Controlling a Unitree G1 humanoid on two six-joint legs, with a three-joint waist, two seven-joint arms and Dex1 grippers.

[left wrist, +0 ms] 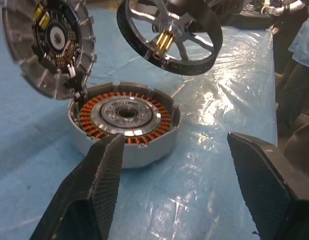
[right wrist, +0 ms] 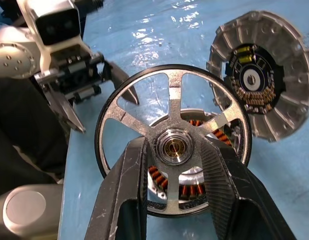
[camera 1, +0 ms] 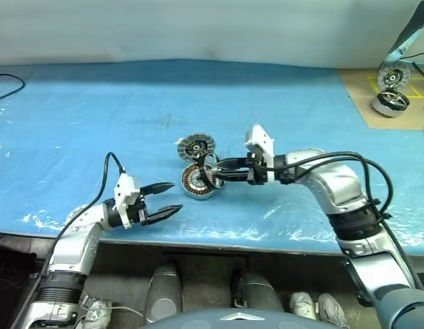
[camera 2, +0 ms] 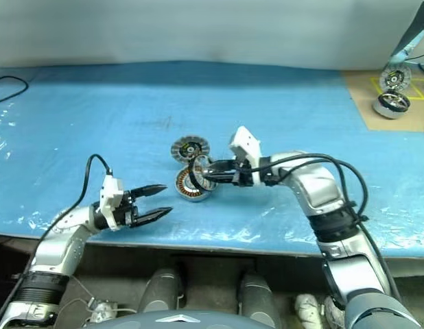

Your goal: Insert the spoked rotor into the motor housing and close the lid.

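My right gripper will let go of the spoked rotor right over the copper windings of the motor housing (camera 1: 199,179) (right wrist: 191,156).
The motor housing (camera 1: 196,184), a silver cup with copper windings, sits on the blue table cover. The lid (camera 1: 196,147) stands tilted just behind it, resting against its rim, segmented face towards me. My right gripper (camera 1: 216,171) is shut on the spoked rotor (right wrist: 172,116), a finger on each side of the hub. It holds the rotor tilted just above the housing (right wrist: 192,190), whose windings show through the spokes. My left gripper (camera 1: 169,199) is open and holds nothing. It points at the housing (left wrist: 124,120) from a short way off, near the table's front edge.
One more round motor, its lid open behind it, lies on a tan board at the back right. A black cable (camera 1: 9,86) loops at the far left. The table's front edge (camera 1: 219,241) runs just below both grippers.
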